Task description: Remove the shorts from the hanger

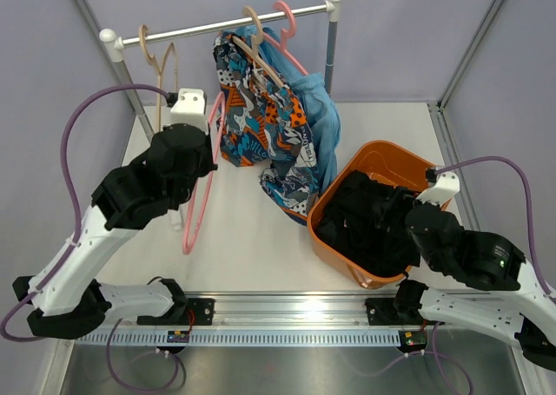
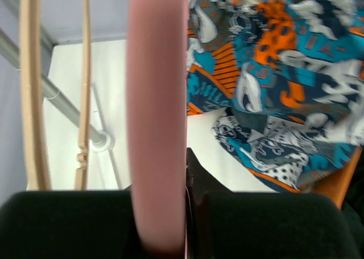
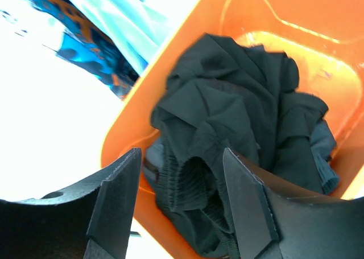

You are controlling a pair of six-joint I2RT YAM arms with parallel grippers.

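Note:
Next, I release the pink hanger, which now slants down to the table, on the rail [image 1: 179, 32] with my left gripper, between the bare wooden hanger and the patterned shorts.
The orange-blue-white patterned shorts [image 1: 261, 121] hang from a wooden hanger [image 1: 261, 52] on the rail, their lower end draped towards the basket. They also show in the left wrist view [image 2: 278, 82]. The light blue shorts [image 1: 320, 108] hang behind them on a pink hanger [image 1: 287, 22]. Dark shorts [image 1: 369, 221] lie piled in the orange basket [image 1: 326, 206], seen too in the right wrist view [image 3: 227, 116]. My left gripper [image 1: 208, 159] is shut on a bare pink hanger [image 2: 156, 116] that slants down to the table [image 1: 195, 221]. My right gripper [image 3: 182, 182] is open above the dark pile.
One bare wooden hanger [image 1: 161, 61] hangs at the left of the rail [image 1: 200, 29]. The rack's posts stand at the back left [image 1: 130, 87] and back right [image 1: 332, 39]. The basket's rim [image 3: 128, 122] lies beside my right gripper. Grey walls close in the table.

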